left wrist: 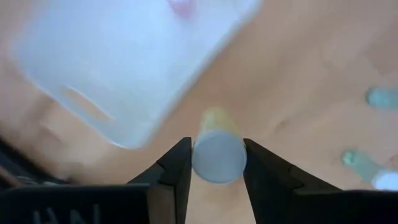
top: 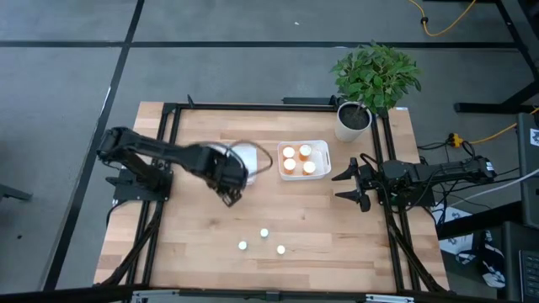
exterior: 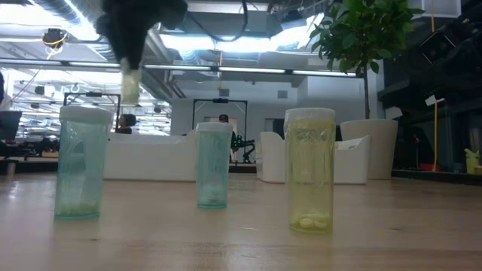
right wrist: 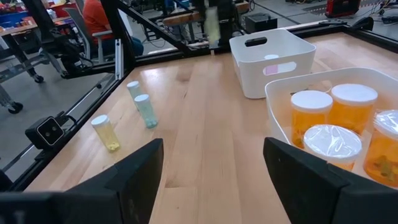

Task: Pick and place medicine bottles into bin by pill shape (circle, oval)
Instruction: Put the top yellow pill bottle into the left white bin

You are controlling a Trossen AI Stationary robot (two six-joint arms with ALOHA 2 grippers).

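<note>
Next, my left gripper lets go of the pale yellow bottle in the white bin [top: 233, 168] [left wrist: 140, 38] beside the pink bottle.
My left gripper [top: 229, 194] is shut on a small pale yellow bottle with a white cap [left wrist: 217, 157]. It is held above the table, beside the white bin [top: 253, 154]. Three small tinted bottles [top: 242, 246] [top: 264, 232] [top: 281, 249] stand on their bases near the table's front. They are teal [exterior: 79, 162], bluish [exterior: 213, 165] and yellow-green [exterior: 310, 169]. Several orange bottles [top: 296, 160] stand in a second white bin [top: 322, 147]. My right gripper [top: 348, 183] is open and empty at the table's right edge. My left gripper pinches the bottle's cap end [left wrist: 217, 157] between its two fingers [left wrist: 177, 165], which point down from above. The bottle lies along the fingers, cap toward the wrist. Its pale body [exterior: 129, 84] hangs below the fingertips, about upright and clear of the table.
A potted plant [top: 370, 84] stands at the table's far right corner. A black frame [top: 168, 168] runs along the table's sides. Bare wood lies between the bins and the three standing bottles.
</note>
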